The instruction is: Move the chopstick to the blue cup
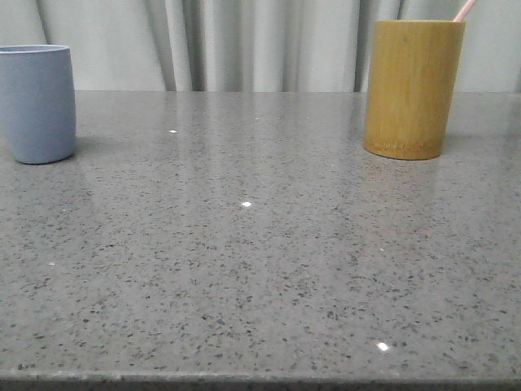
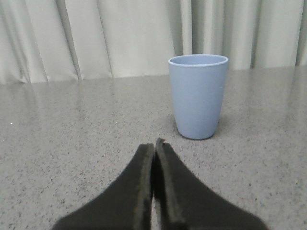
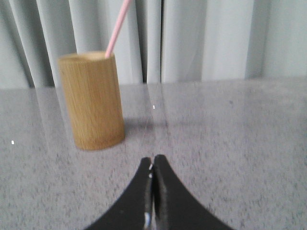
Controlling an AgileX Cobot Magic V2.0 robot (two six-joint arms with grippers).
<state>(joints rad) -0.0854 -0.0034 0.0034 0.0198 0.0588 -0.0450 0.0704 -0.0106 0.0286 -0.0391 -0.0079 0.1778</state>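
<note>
The robot's left gripper should next move to the blue cup's rim (image 1: 3,49) (image 2: 171,62), on the side away from the bamboo cylinder, and close there.
The blue cup (image 1: 37,103) stands upright at the far left of the table; it also shows in the left wrist view (image 2: 197,96). A pale pink chopstick (image 1: 464,10) sticks out of the yellow-brown bamboo cylinder (image 1: 413,88) at the far right; the right wrist view shows the chopstick (image 3: 118,26) leaning out of the cylinder (image 3: 92,100). My left gripper (image 2: 154,143) is shut and empty, low over the table short of the cup. My right gripper (image 3: 152,160) is shut and empty, short of the bamboo cylinder. Neither arm shows in the front view.
The speckled grey stone table (image 1: 260,261) runs to a front edge at the bottom of the front view. Pale curtains (image 1: 260,41) hang right behind the table's back edge.
</note>
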